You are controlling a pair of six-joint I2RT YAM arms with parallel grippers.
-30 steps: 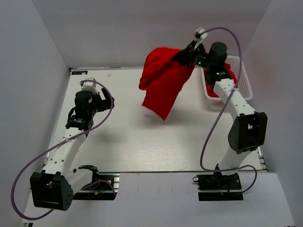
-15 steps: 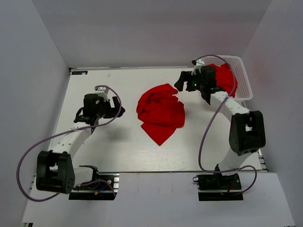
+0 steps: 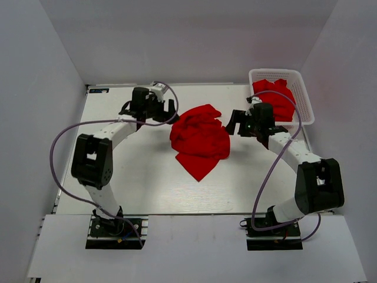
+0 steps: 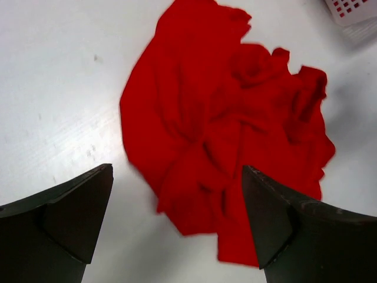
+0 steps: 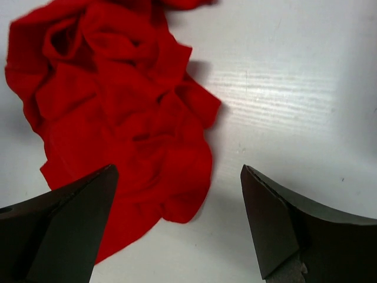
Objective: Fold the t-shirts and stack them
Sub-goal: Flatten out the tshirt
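Observation:
Next, my left gripper pinches the red t-shirt's nearest edge (image 3: 181,122) and lifts it with my right gripper to stretch it out, because the shirt is too bunched up to fold.
One red t-shirt (image 3: 200,140) lies crumpled in a heap on the middle of the white table (image 3: 141,177). More red t-shirts (image 3: 278,99) are bunched in the white basket (image 3: 275,73) at the back right. My left gripper (image 3: 169,110) hovers open just beyond the heap's far-left edge. In the left wrist view, the t-shirt (image 4: 224,118) lies ahead of the open left gripper (image 4: 177,171). My right gripper (image 3: 232,123) is open at the heap's right edge. In the right wrist view, the t-shirt (image 5: 118,106) fills the upper left, with a fold lying between the right gripper's (image 5: 178,169) wide jaws, which grip nothing.
A corner of the lattice basket (image 4: 353,9) shows at the top right of the left wrist view. Grey walls enclose the table on the left, back and right. Purple cables loop from both arms over the table.
The right gripper opened and let the t-shirt drop into a heap on the table, then came down beside it. The left arm swung from the left side to the heap's far-left edge.

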